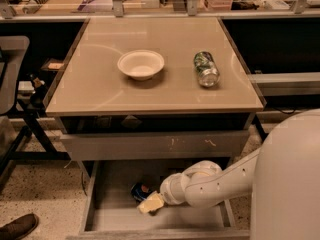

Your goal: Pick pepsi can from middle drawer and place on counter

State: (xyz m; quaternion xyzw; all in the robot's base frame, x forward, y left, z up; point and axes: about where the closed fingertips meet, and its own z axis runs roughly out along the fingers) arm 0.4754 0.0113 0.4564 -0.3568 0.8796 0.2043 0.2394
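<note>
The near part of the pepsi can (144,195), inside the open middle drawer, should be gripped next by my gripper, closing across the can's body.
The pepsi can (139,191), blue with a bit of red, lies on the floor of the open middle drawer (105,219), left of centre. My gripper (150,203), with pale yellow tips, reaches into the drawer from the right on a white arm (215,184). It sits right against the can's near right side and partly hides it. The counter (100,91) is the glossy beige top above the drawers.
A white bowl (141,64) and a green and silver can (206,69) on its side sit on the counter. A grey drawer front with white scuffs (160,145) hangs over the open drawer. A chair (12,74) and a shoe (17,227) are at the left.
</note>
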